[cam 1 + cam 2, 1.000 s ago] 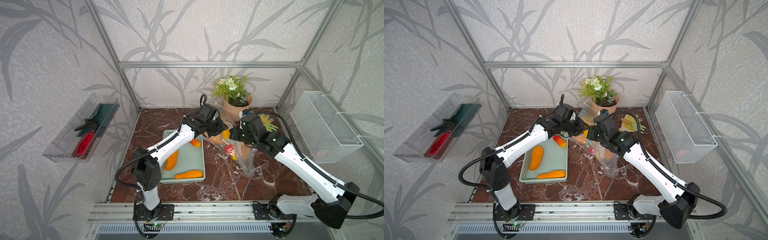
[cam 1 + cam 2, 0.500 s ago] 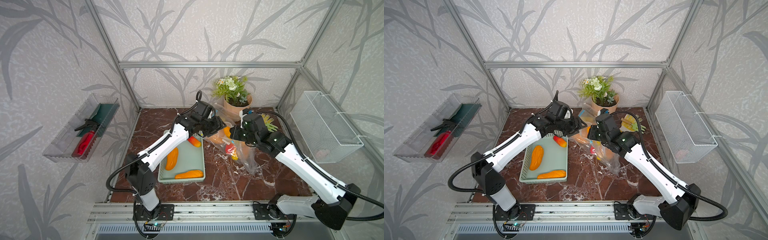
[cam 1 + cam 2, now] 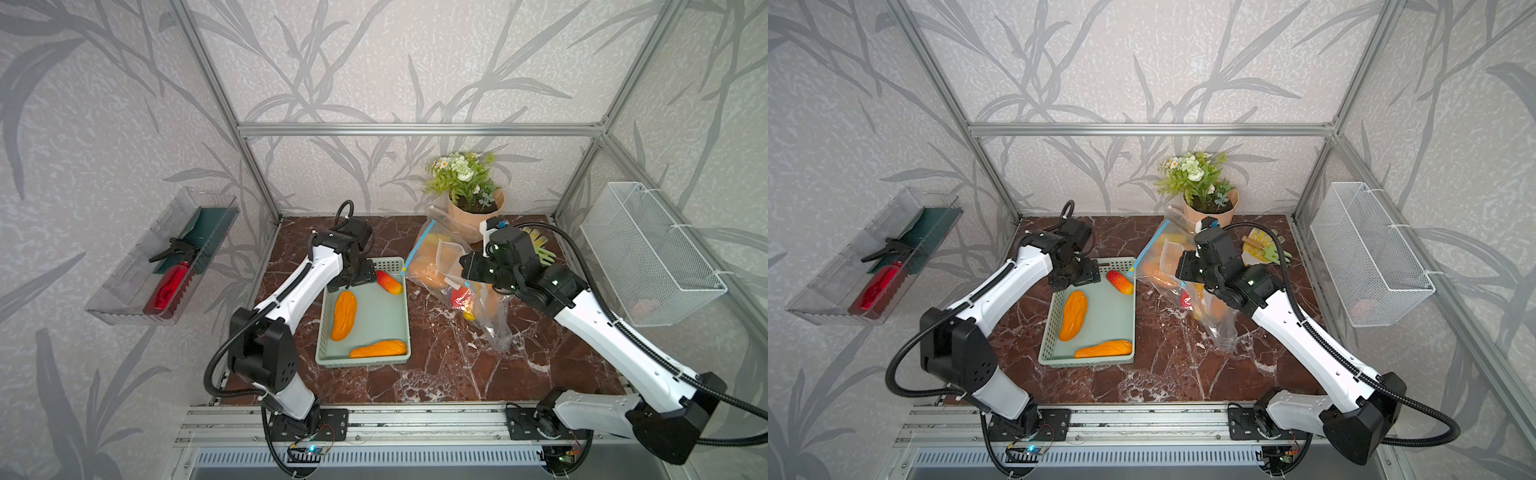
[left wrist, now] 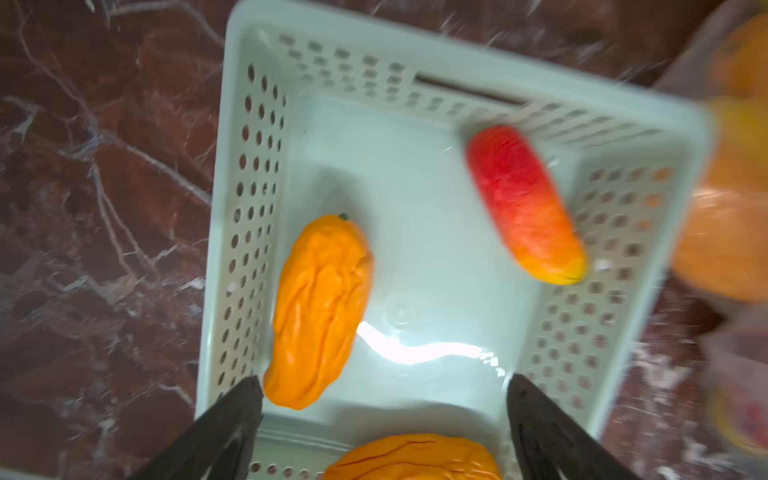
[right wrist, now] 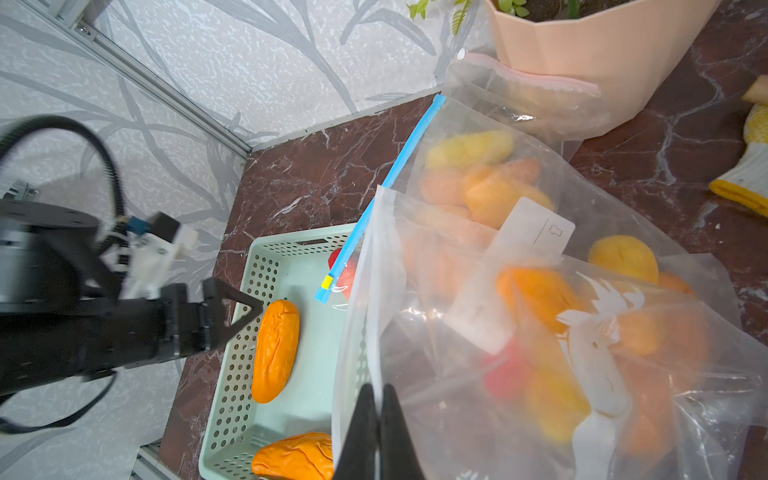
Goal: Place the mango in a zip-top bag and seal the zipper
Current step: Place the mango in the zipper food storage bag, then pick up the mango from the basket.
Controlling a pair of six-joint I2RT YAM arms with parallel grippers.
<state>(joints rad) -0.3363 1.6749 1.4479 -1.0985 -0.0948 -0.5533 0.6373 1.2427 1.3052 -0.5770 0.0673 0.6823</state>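
The robot's left gripper should next close on the stem half (image 3: 345, 304) (image 4: 326, 270) of the orange mango that lies along the side of the basket farthest from the zip-top bag.
Three mangoes lie in the mint-green basket (image 4: 257, 208): an orange one (image 4: 320, 307), a red-to-yellow one (image 4: 523, 203) and a second orange one (image 4: 415, 457). My left gripper (image 4: 382, 384) hangs open and empty over the basket's far end (image 3: 358, 279). The clear zip-top bag (image 5: 540, 332) stands right of the basket, with several orange, yellow and red fruits inside. My right gripper (image 5: 376, 395) is shut on the bag's thin clear edge and holds it up (image 3: 469, 274). The light-blue zipper (image 5: 386, 183) runs along the basket side of the bag (image 3: 417, 247).
A peach flower pot (image 3: 473, 212) stands behind the bags, with another clear bag (image 5: 532, 79) leaning on it. Gardening gloves (image 3: 540, 245) lie behind my right wrist. A wire basket (image 3: 648, 253) hangs on the right wall, a clear tray (image 3: 166, 266) with a red bottle on the left.
My left gripper has drawn back from the bag's mouth to over the basket's far end, and its jaws have opened wide. The right gripper has kept its grip on the bag.
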